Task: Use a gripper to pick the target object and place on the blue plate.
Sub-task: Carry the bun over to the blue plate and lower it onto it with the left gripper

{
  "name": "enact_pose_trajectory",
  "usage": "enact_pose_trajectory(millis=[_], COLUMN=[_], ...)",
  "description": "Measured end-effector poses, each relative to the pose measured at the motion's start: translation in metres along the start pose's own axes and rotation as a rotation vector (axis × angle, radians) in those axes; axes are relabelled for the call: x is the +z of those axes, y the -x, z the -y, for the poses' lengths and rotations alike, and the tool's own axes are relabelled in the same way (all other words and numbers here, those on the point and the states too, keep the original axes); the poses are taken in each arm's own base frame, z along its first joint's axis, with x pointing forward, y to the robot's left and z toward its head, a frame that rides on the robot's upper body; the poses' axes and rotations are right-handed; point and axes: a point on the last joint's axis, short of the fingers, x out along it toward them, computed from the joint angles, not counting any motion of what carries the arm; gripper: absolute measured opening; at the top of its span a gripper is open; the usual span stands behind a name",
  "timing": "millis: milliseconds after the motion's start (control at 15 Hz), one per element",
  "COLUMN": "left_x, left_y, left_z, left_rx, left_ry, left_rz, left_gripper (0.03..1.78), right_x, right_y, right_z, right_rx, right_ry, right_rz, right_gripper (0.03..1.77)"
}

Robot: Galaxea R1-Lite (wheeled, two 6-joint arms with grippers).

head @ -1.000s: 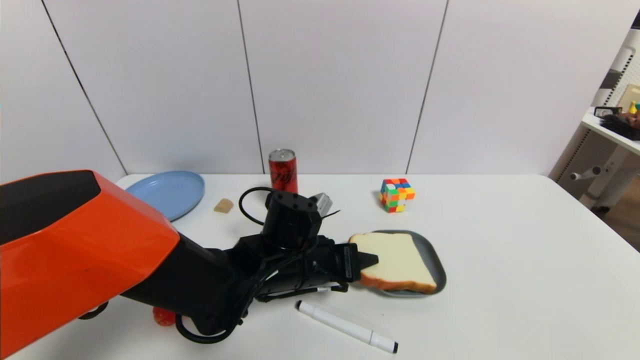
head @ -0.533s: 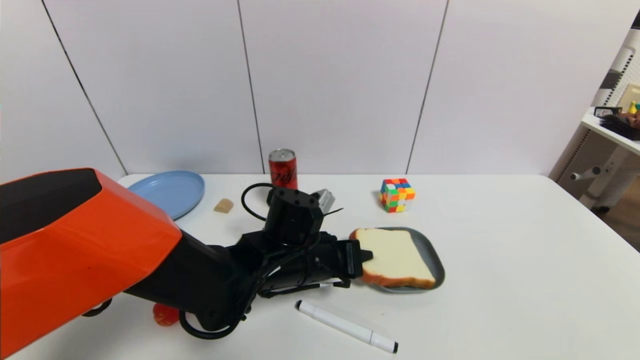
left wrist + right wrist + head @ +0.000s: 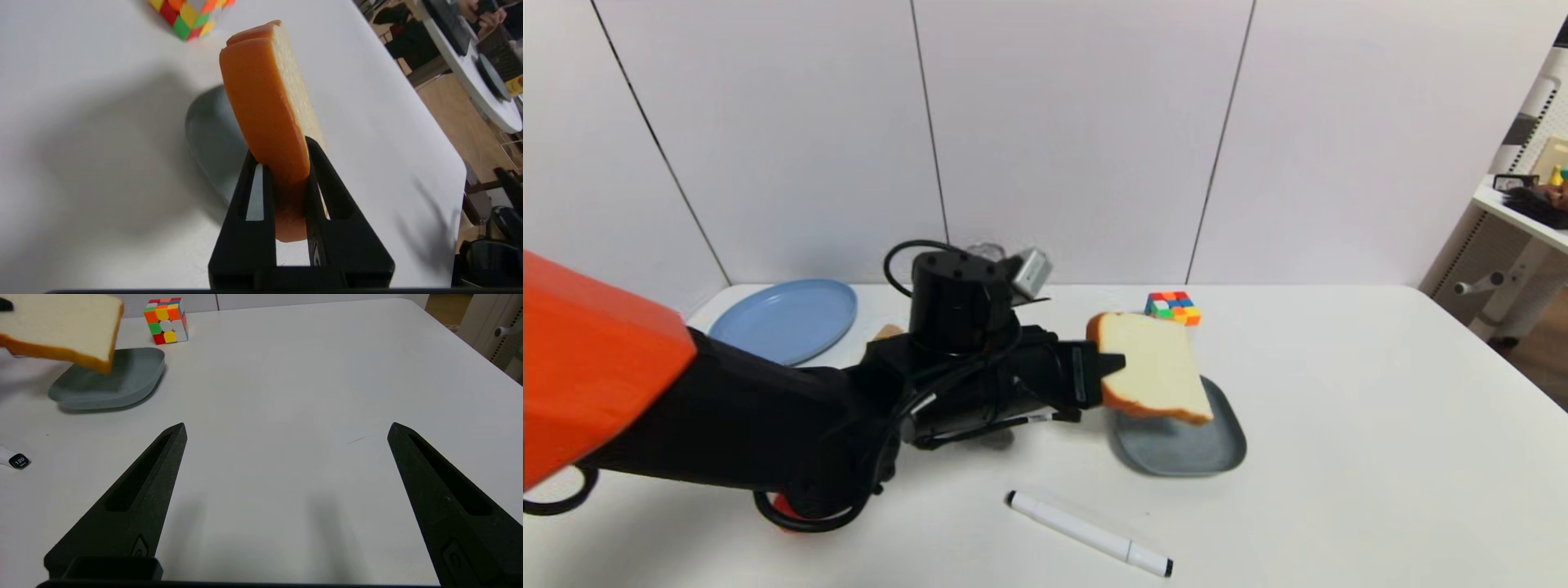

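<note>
The robot's left gripper should release the toast slice upright on the middle of the blue plate [image 3: 772,327], facing away from the wall. The slice still hangs above the grey-blue tray.
The toast slice [image 3: 1153,367], cream-faced with an orange-brown crust, hangs in the air above the grey-blue tray [image 3: 1186,441], near the table's middle. My left gripper [image 3: 1112,369] is shut on the slice's left edge; in the left wrist view both black fingers clamp the orange crust [image 3: 269,122], with the gripper [image 3: 282,153] nearly closed. The slice [image 3: 61,328] also shows in the right wrist view, over the tray [image 3: 122,381]. The round light-blue plate [image 3: 786,318] lies at the back left, partly behind my left arm. My right gripper [image 3: 286,428] stands open over bare table.
A colour cube [image 3: 1174,307] sits behind the tray. A white marker [image 3: 1088,532] lies near the front edge. A small tan piece [image 3: 887,331] lies right of the plate. A small red object [image 3: 783,506] peeks out under my left arm.
My left gripper has lifted the toast slice off the grey-blue tray and raised it; the tray now lies bare. The arm rose and now hides the red can.
</note>
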Motion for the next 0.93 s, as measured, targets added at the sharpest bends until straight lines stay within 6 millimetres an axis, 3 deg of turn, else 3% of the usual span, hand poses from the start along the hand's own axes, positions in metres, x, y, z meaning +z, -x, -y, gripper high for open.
enact_pose_trajectory(millis=[267, 667, 933], left_x=[0.045, 0.102, 0.117], left_y=[0.05, 0.169, 0.233], left_z=[-0.009, -0.07, -0.103], left_rx=[0.081, 0.494, 0.734], left_ry=[-0.074, -0.222, -0.206], left_rz=[0.119, 0.265, 0.374], left_gripper=[0.26, 0.26, 0.26], right_x=[0.0, 0.0, 0.0], right_y=[0.0, 0.0, 0.0], right_z=[0.0, 0.0, 0.0], right_rx=[0.0, 0.001, 0.0], right_ry=[-0.001, 0.0, 0.0], right_rz=[0.0, 0.0, 0.0], right_gripper=[1.7, 1.7, 1.7])
